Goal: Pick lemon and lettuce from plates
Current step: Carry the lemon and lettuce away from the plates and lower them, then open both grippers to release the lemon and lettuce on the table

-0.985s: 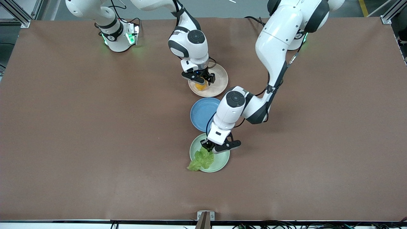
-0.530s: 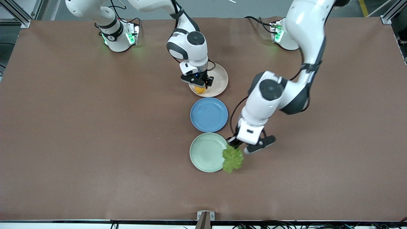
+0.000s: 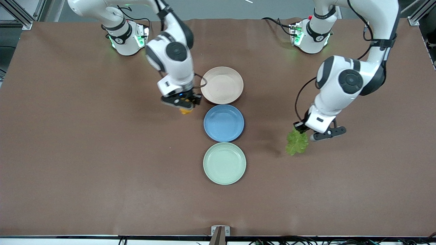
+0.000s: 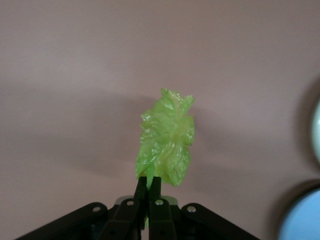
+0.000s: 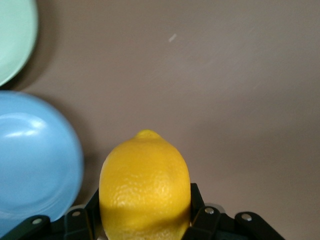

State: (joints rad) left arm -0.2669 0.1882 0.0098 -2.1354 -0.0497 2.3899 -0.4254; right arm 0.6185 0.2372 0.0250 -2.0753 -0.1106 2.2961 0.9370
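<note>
My left gripper should set down and let go of the green lettuce on the bare table (image 3: 305,130) (image 4: 131,147) across from the blue plate, well clear of it.
My right gripper (image 3: 184,103) is shut on the yellow lemon (image 3: 185,110) and holds it over bare table beside the beige plate (image 3: 222,85), toward the right arm's end. The lemon fills the right wrist view (image 5: 145,187) between the fingers. My left gripper (image 3: 301,128) is shut on the leafy end of the green lettuce (image 3: 296,142), which hangs over bare table toward the left arm's end, away from the mint green plate (image 3: 224,163). The left wrist view shows the lettuce (image 4: 166,144) pinched between the fingertips (image 4: 141,187). All three plates hold nothing.
A blue plate (image 3: 223,122) holding nothing lies between the beige and mint plates in a row across the table's middle; it also shows in the right wrist view (image 5: 35,160). The arm bases stand along the table's edge farthest from the front camera.
The right gripper lifted the lemon off the beige plate and carried it toward the right arm's end. The left gripper carried the lettuce from the mint plate's rim toward the left arm's end.
</note>
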